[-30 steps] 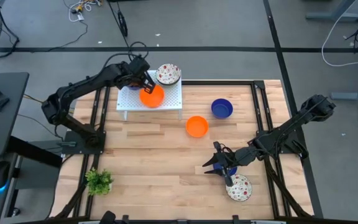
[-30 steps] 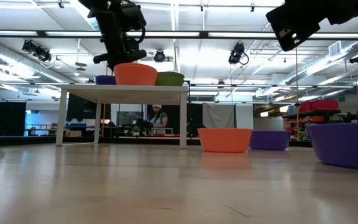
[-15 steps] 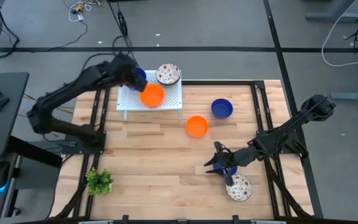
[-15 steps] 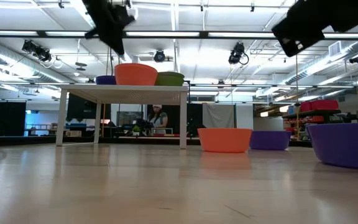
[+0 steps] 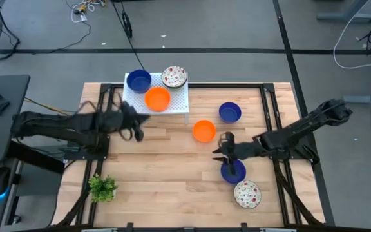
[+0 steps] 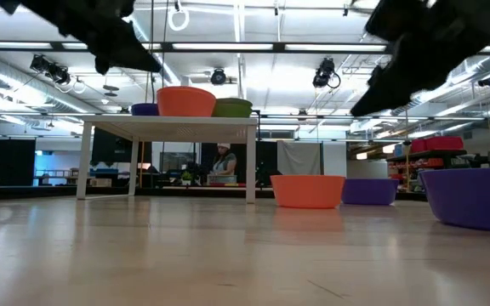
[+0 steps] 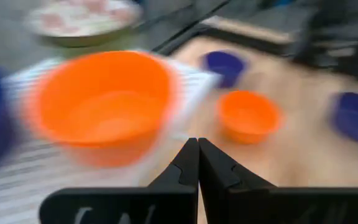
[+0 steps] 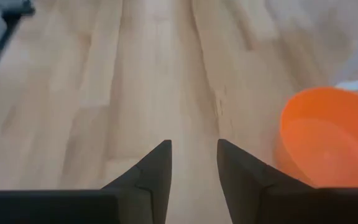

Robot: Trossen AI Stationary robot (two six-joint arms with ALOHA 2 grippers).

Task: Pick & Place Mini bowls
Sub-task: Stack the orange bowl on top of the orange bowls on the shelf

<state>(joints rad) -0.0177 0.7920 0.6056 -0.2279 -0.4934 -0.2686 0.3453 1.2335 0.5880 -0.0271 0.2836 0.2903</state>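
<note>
I will close my right gripper on the rim of the table's orange bowl [image 5: 210, 140] [image 8: 283, 134], on the side that faces the nearer blue bowl.
Three mini bowls sit on the white rack [image 5: 172, 103]: a blue bowl [image 5: 138, 81], an orange bowl [image 5: 158, 99] and a speckled bowl [image 5: 174, 77]. On the table stand an orange bowl [image 5: 204, 131], a blue bowl [image 5: 230, 112], a second blue bowl [image 5: 232, 171] and a speckled bowl [image 5: 247, 193]. My left gripper [image 5: 136, 130] hovers shut [image 7: 197, 152] above the table, near the rack's near side. My right gripper [image 5: 220, 149] hangs open [image 8: 193, 162] between the table's orange bowl [image 8: 328, 140] and the nearer blue bowl.
A small green plant [image 5: 102, 187] stands at the table's near left corner. Dark frame rails [image 5: 267, 109] run along the table's sides. Bare wood lies between the rack and the plant. In the low view a person [image 6: 224, 161] shows in the room behind the rack's legs.
My left gripper has left the orange bowl on the rack, first drawing toward the far left, then swinging toward the near edge, off the rack. The rack's blue bowl has come into view. My right gripper has moved from over the nearer blue bowl toward the far edge and the orange bowl.
</note>
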